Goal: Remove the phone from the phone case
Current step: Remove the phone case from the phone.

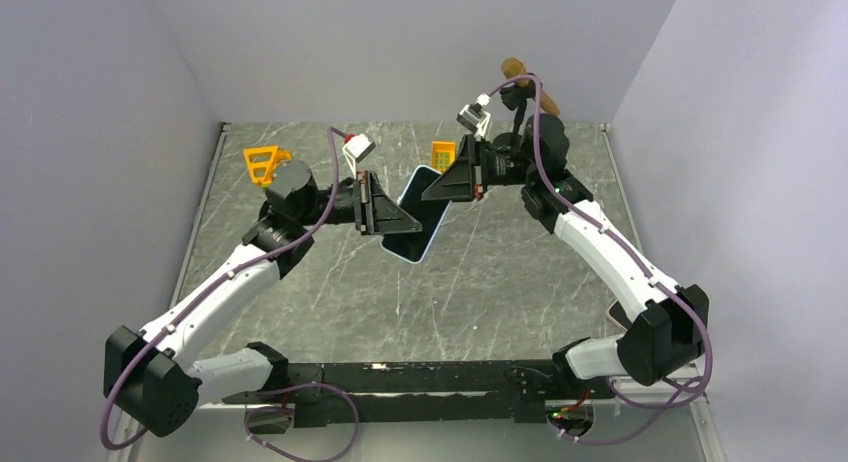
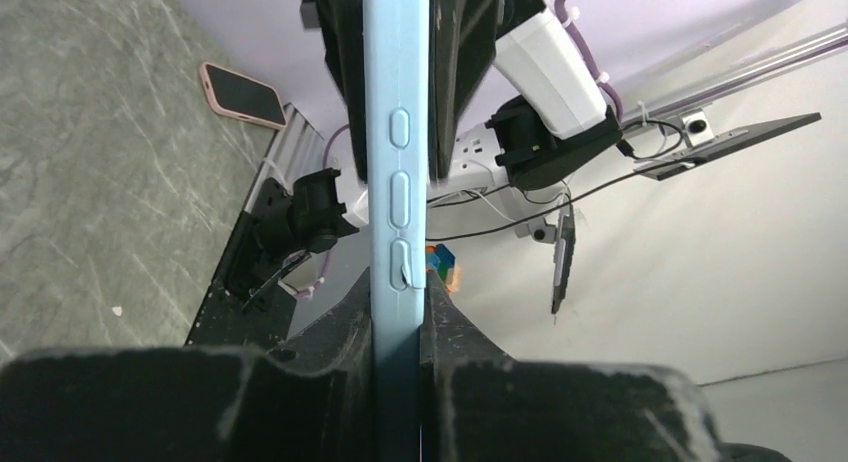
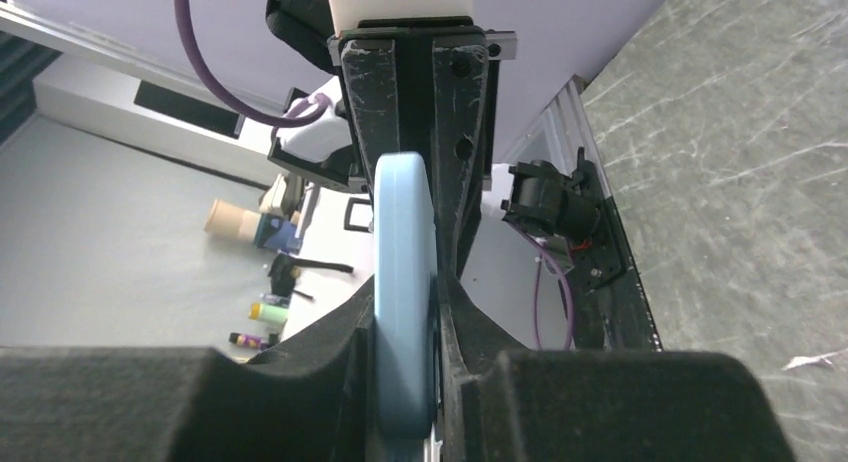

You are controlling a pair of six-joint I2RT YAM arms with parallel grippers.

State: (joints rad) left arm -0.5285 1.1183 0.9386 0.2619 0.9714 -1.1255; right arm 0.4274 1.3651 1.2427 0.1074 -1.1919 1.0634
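I can see my left gripper clamps the phone and light blue case together at the long edge, so I should back it off and take the case's lower corner (image 1: 415,259) with it.
A phone with a dark screen sits in a light blue case (image 1: 418,222), held tilted above the marble table between both arms. My left gripper (image 1: 392,219) is shut on the case's lower left edge. In the left wrist view the case edge (image 2: 400,182) with its side buttons runs up between my fingers. My right gripper (image 1: 450,182) is shut on the case's upper right end. In the right wrist view the rounded blue case end (image 3: 404,312) is pinched between my fingers. The phone's own edge barely shows there.
An orange triangular piece (image 1: 264,163) lies at the table's back left. A small orange block (image 1: 442,153) lies behind the phone. A second phone in a pink case (image 2: 242,93) lies near the table's right front edge. A brown-handled tool (image 1: 530,82) stands at the back.
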